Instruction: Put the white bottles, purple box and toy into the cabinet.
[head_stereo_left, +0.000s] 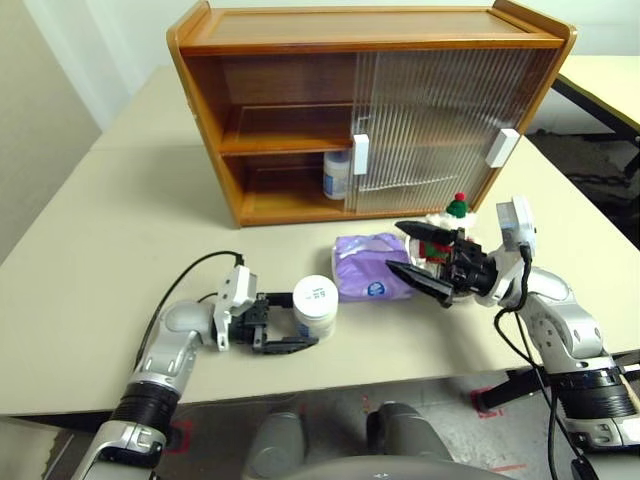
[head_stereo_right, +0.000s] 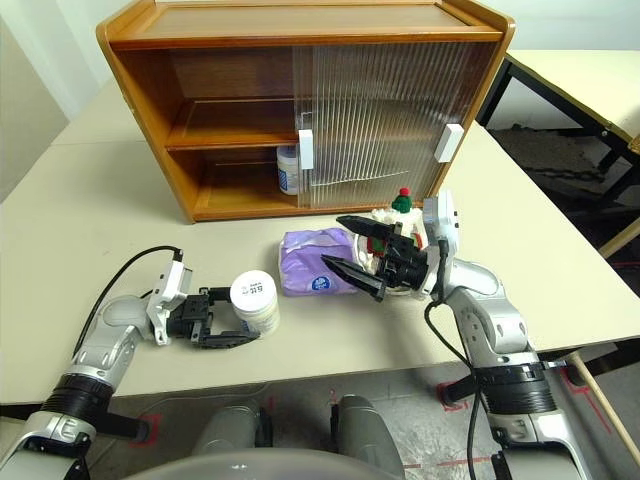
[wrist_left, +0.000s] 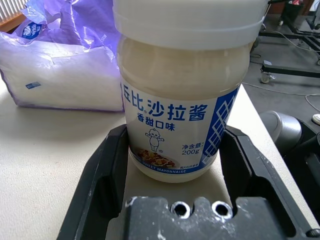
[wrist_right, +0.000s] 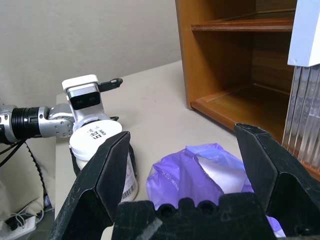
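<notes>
The white bottle will go down from my left gripper onto the cabinet's bottom shelf (head_stereo_left: 293, 200) next to the other white bottle.
One white bottle (head_stereo_left: 316, 305) stands on the table near the front edge, blue-printed label showing (wrist_left: 170, 100). My left gripper (head_stereo_left: 308, 320) lies level around its lower part, a finger (wrist_left: 102, 175) pressed against each side. A second white bottle (head_stereo_left: 337, 172) stands on the bottom shelf of the cabinet (head_stereo_left: 300, 110), at the door's edge. The purple pack (head_stereo_left: 370, 268) lies just right of the held bottle. My right gripper (head_stereo_left: 397, 248) hangs open over the pack's right end, nothing between its fingers. Behind it stands the toy (head_stereo_left: 457, 210), partly hidden.
The cabinet's ribbed sliding doors (head_stereo_left: 430, 120) cover its right half; the left half stands open. The beige table (head_stereo_left: 120, 230) has free room on the left. Another table (head_stereo_left: 600, 80) stands at the back right.
</notes>
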